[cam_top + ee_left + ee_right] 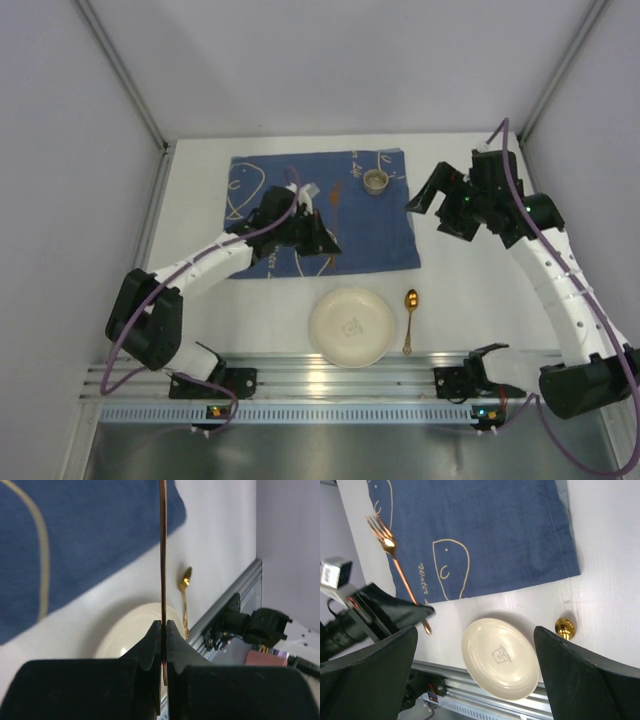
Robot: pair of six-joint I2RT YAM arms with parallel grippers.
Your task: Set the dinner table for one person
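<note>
Next, my left gripper lets go of the gold fork on the blue cloth (266, 228) near the yellow loop, away from the cup.
My left gripper (163, 625) is shut on the thin handle of a copper-gold fork (163, 550), seen edge-on in the left wrist view. In the right wrist view the fork (394, 560) hangs over the blue cloth (480, 535) with its tines pointing away from the plate. From above, the left gripper (325, 243) sits over the cloth's near edge. A cream plate (351, 326) rests on the white dinner table (190, 220), with a gold spoon (410, 318) just to its right. My right gripper (432, 212) hovers open and holds nothing, beside the cloth's right edge.
A small cup (375, 181) stands on the blue cloth (300, 170) near its far right corner. A metal rail (330, 385) runs along the near table edge by the arm bases. Grey walls (80, 150) close in the left, right and back.
</note>
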